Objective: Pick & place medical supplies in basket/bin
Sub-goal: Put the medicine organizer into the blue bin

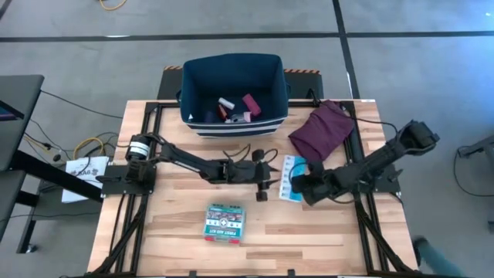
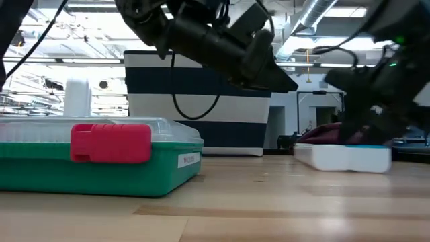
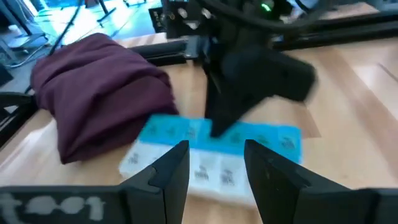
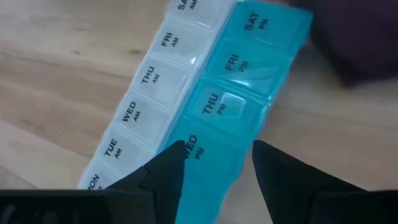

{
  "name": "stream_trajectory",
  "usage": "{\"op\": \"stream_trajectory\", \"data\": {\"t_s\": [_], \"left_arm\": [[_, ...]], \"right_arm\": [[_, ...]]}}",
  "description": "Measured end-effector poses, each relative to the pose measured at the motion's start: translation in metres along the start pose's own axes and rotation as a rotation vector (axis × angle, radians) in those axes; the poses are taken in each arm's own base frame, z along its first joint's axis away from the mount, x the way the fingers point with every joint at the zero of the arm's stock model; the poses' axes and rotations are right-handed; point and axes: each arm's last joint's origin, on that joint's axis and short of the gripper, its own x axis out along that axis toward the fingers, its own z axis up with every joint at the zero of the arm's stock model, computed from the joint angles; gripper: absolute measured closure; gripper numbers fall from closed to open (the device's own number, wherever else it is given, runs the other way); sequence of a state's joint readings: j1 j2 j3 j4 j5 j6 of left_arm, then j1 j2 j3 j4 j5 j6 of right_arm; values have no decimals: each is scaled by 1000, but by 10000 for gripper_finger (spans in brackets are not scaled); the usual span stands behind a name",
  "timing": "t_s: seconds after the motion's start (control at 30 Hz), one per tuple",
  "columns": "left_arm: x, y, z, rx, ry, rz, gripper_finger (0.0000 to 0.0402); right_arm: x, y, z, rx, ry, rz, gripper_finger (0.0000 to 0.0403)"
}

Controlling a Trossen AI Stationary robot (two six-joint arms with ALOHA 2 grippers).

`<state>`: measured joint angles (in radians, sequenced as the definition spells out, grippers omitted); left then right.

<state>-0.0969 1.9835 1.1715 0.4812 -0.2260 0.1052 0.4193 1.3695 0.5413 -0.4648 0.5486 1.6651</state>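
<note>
Next, I move my left gripper to the middle of the white row's outer edge (image 1: 283, 180) (image 3: 202, 188) on the pill strip and close it there.
The pill strip (image 1: 292, 166), one row light blue and one white, lies flat on the wooden table right of centre. My right gripper (image 4: 217, 155) stands open over its blue row (image 4: 214, 102), slanting down from the right. My left gripper (image 3: 214, 155) hovers open just left of the strip (image 3: 261, 140), pointing at it, with nothing between its fingers. The teal first-aid box (image 1: 224, 222) lies flat near the front edge. The navy bin (image 1: 231, 123) stands at the far edge with several small items inside. My right gripper comes at the pill strip's blue row (image 4: 205, 146) from above, slanting down, with one finger on each side of a compartment. Whether its fingertips (image 3: 217, 127) touch the strip, I cannot tell.
A maroon cloth (image 1: 320, 127) lies bunched just beyond the pill strip, by the table's far right corner. Black frame rails (image 1: 363, 201) run along the table's left and right sides. Bare wood (image 1: 170, 201) lies between the first-aid box and the bin.
</note>
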Motion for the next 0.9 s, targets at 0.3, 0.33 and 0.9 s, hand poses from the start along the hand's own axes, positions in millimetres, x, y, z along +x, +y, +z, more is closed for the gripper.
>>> {"op": "stream_trajectory", "data": {"t_s": [0.3,0.33,0.9], "left_arm": [[3,19,-14,-49,133,-24,258],[3,20,-17,-57,162,-24,258],[-8,8,-47,-143,335,94,258]], "right_arm": [[31,26,21,-44,2,142,221],[32,27,24,-60,8,156,221],[48,32,25,-105,56,188,221]]}}
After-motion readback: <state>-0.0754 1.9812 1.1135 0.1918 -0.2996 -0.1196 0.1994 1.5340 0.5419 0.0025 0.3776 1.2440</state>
